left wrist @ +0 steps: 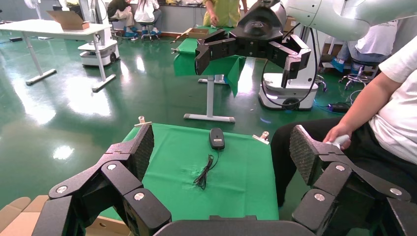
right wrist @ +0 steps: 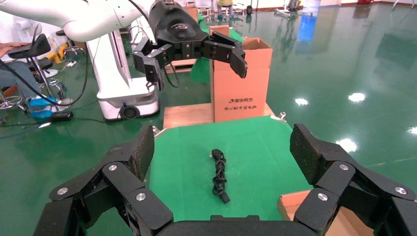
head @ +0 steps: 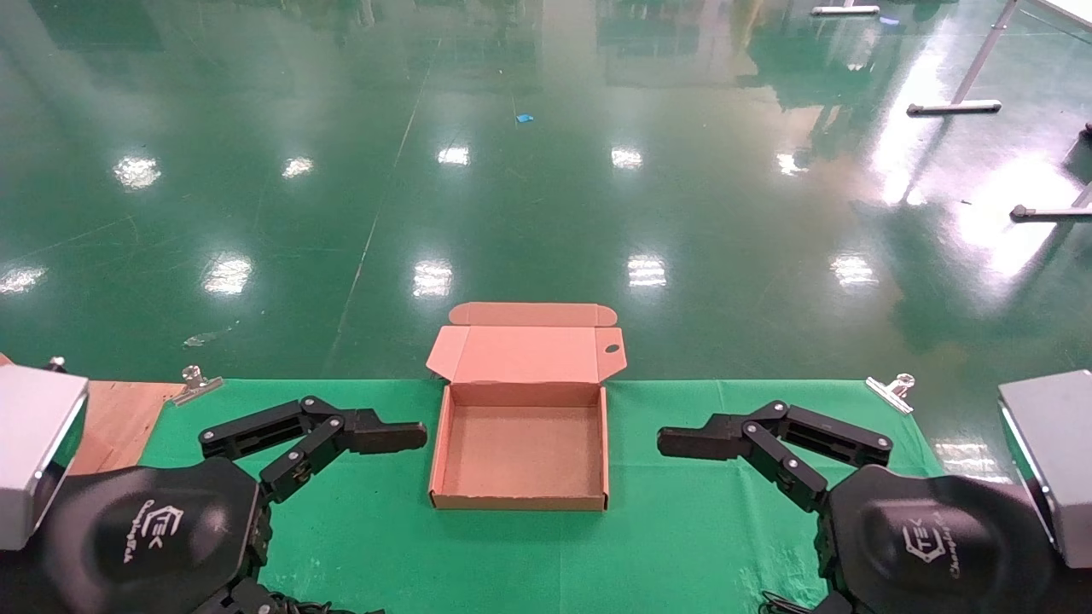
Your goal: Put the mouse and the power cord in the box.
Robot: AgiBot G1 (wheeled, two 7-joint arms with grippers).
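Note:
The robot's left gripper should next move to the power cord's coiled bundle (head: 313, 608) on the near side of the green cloth and close there.
The box (head: 519, 501) stands open and empty at the middle of the green cloth, its lid (head: 525, 352) folded back. My left gripper (head: 409, 437) hovers just left of the box and my right gripper (head: 674, 442) just right of it, tips pointing at each other. In the left wrist view the left gripper (left wrist: 222, 145) is open and empty; beyond the box corner (left wrist: 19, 216) lies the mouse (left wrist: 216, 138) with its thin cable (left wrist: 204, 173). The right gripper (right wrist: 223, 146) is open and empty too, with the power cord (right wrist: 219, 174) bundled on the cloth beyond it. Only parts of the mouse's cable and the cord show in the head view, at its bottom edge.
Metal clips (head: 891, 390) pin the cloth at the table's corners. A wooden board (head: 119, 418) and a tall cardboard carton (right wrist: 241, 86) stand past the left end. A seated person (left wrist: 383, 113) is close to the right end. Grey housings (head: 1049, 452) flank both arms.

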